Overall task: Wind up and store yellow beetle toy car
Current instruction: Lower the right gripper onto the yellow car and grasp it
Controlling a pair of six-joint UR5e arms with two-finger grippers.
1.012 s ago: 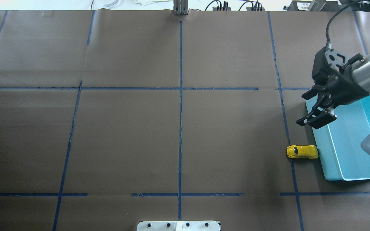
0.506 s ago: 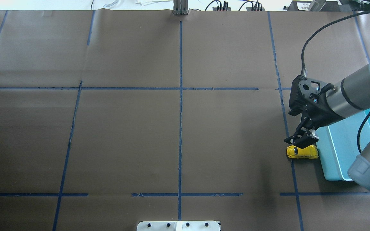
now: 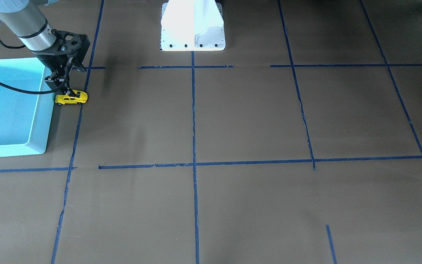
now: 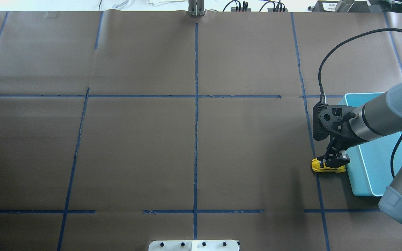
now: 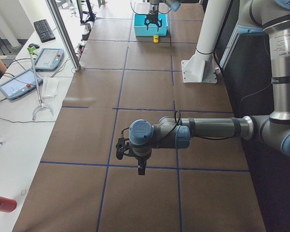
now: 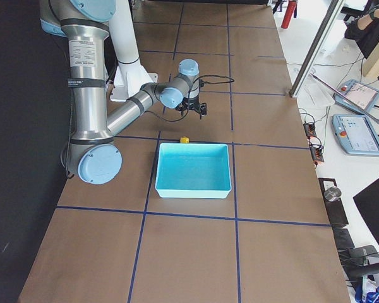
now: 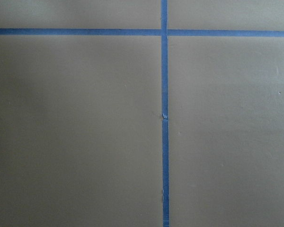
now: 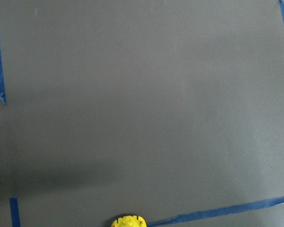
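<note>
My right gripper is to close next across the bin-side half [image 3: 65, 99] of the yellow beetle toy car. The car's end away from the turquoise bin should stay free.
The yellow beetle toy car [image 4: 327, 167] stands on the brown table just left of the turquoise bin [image 4: 354, 181]. It also shows in the front-facing view [image 3: 72, 98] and at the bottom edge of the right wrist view [image 8: 128, 221]. My right gripper [image 4: 334, 161] is above the car, with its fingers spread over the car's bin-side half; it looks open. The front-facing view shows the right gripper [image 3: 64, 91] above the car's roof. My left gripper [image 5: 140, 169] hangs over bare table far from the car; I cannot tell whether it is open or shut.
The bin [image 3: 44, 124] is empty, with its near wall beside the car. Blue tape lines [image 4: 196, 104] cross the paper. The robot's white base [image 3: 192, 29] stands at the table's middle edge. The left wrist view shows only paper and tape [image 7: 164, 118].
My right gripper came down and back towards my base, to above the yellow car. The car has not moved.
</note>
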